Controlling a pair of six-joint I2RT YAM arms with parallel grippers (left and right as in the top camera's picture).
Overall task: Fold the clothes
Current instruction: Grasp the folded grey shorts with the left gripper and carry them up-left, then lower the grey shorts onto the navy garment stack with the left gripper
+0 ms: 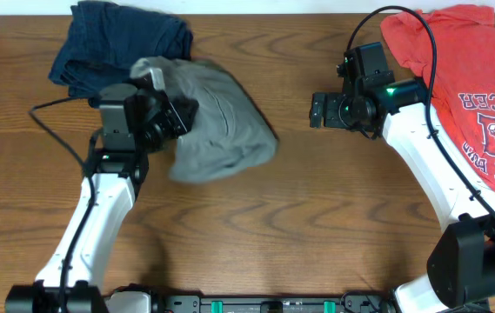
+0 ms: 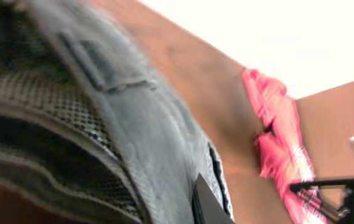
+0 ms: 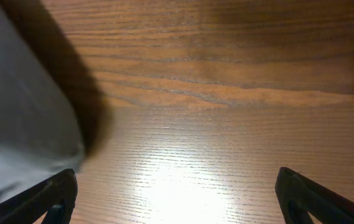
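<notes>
Next, my left gripper lets go of the grey-khaki shorts on top of the crumpled dark navy denim garment (image 1: 143,39).
The grey-khaki shorts (image 1: 225,122) are bunched and hang from my left gripper (image 1: 184,113) at the left middle of the table. In the left wrist view the blurred shorts (image 2: 145,124) with mesh lining fill the left half of the frame. One dark finger of the left gripper (image 2: 206,200) presses on the cloth, and the other is hidden behind it. My right gripper (image 1: 317,110) is to the right of the shorts, apart from them. In the right wrist view the right gripper (image 3: 177,199) is wide open and empty above bare wood, with the shorts (image 3: 21,112) at the left edge.
A dark navy denim garment (image 1: 117,39) lies crumpled at the back left, just behind the shorts. A red T-shirt with white lettering (image 1: 473,78) lies at the back right under the right arm; it also shows in the left wrist view (image 2: 276,137). The table is brown wood (image 1: 317,200).
</notes>
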